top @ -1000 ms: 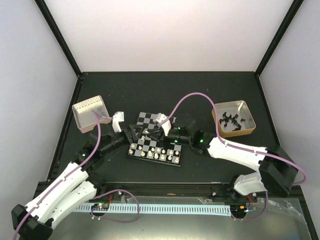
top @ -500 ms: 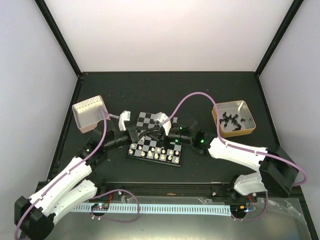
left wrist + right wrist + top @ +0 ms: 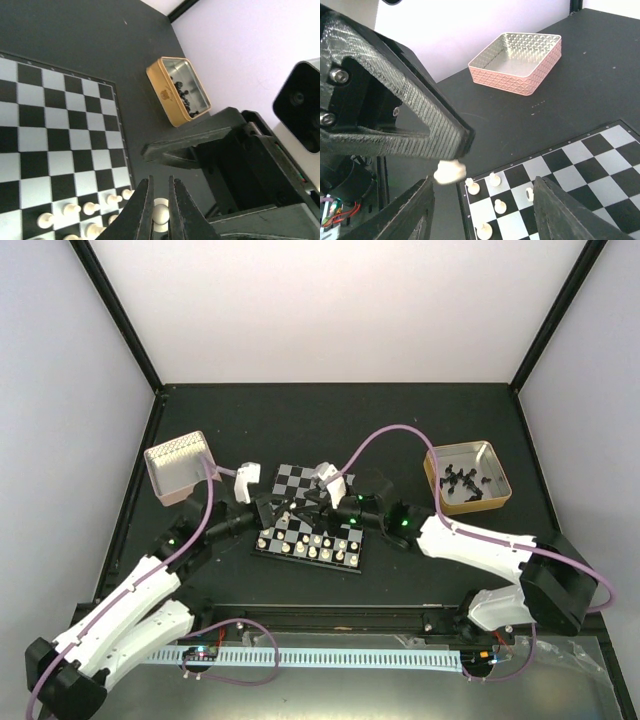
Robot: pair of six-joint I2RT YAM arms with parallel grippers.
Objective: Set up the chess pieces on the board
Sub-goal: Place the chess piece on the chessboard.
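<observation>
My left gripper should release the cream-white chess piece on the light gap in the inner row of white pieces (image 3: 292, 536) (image 3: 7, 226). The chess piece still hangs high above the board.
My left gripper (image 3: 160, 179) is shut on one cream-white chess piece (image 3: 161, 212), held high above the board. In the right wrist view that piece (image 3: 449, 171) hangs from the left fingers (image 3: 425, 120), between my right gripper's (image 3: 485, 192) open jaws and apart from both. Several white pieces (image 3: 495, 205) stand on the board's (image 3: 580, 165) near squares. From above, the left gripper (image 3: 278, 508) and the right gripper (image 3: 308, 502) meet over the board (image 3: 345, 558), whose front rows hold white pieces (image 3: 315, 545).
A pink tin (image 3: 180, 466) stands left of the board and looks empty in the right wrist view, pink tin (image 3: 520, 62). At the right, a gold tin (image 3: 492, 502) holds tiny black pieces, gold tin (image 3: 162, 90). The right gripper's dark finger (image 3: 185, 150) lies close ahead of the left fingers.
The left arm moved slightly to the right and shut on the white piece. The right gripper's jaws opened, letting that piece go.
</observation>
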